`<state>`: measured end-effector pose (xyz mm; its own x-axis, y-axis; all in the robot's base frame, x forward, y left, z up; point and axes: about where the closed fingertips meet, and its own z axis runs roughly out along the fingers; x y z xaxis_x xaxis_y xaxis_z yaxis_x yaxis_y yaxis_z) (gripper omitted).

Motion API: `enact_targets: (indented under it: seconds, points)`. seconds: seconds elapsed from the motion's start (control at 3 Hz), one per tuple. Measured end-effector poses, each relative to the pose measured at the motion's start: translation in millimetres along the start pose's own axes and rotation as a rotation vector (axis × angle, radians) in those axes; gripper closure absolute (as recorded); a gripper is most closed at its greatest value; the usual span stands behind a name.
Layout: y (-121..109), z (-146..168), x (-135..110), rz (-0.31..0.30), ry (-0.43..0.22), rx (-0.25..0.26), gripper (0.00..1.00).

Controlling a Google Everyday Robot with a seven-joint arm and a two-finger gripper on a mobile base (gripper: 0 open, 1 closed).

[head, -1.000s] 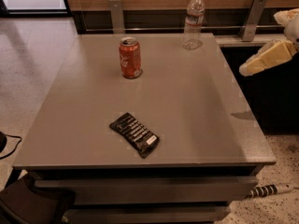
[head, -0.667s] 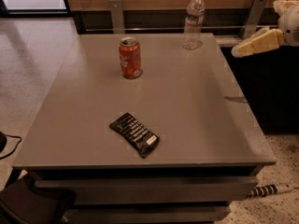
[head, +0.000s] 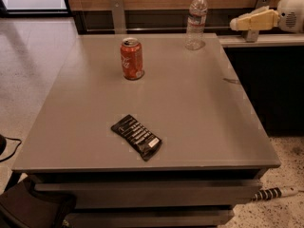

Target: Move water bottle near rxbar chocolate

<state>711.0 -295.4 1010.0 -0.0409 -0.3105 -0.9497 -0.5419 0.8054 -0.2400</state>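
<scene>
Next, I move my gripper to the water bottle's pale label band (head: 196,22), below its white cap and shoulder, and close there.
The water bottle (head: 195,21), clear and ribbed with a white cap and a pale label band, stands upright at the far edge of the grey table (head: 199,108). The rxbar chocolate (head: 137,137), a flat black wrapper with white lettering, lies near the table's front edge, far from the bottle. My gripper (head: 235,23) comes in from the upper right, level with the bottle's label and to its right. It does not touch the bottle.
A red soda can (head: 131,58) stands upright left of the bottle, toward the table's back. A wooden wall with metal brackets (head: 117,14) runs behind the table. A dark counter (head: 266,80) stands at the right. A power strip (head: 273,193) lies on the floor.
My gripper has moved up and to the left, from beside the table's right edge toward the bottle's height. The bottle, can and bar have not moved.
</scene>
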Motion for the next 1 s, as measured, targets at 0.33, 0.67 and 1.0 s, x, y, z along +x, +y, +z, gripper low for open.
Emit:
enact_targets:
  seconds: [0.33, 0.67, 1.0]
  points:
    - [0, 1, 0, 0.001, 0.001, -0.001, 0.0]
    - [-7, 20, 6, 0.02, -0.016, -0.003, 0.0]
    - [-16, 65, 14, 0.058, -0.039, -0.025, 0.0]
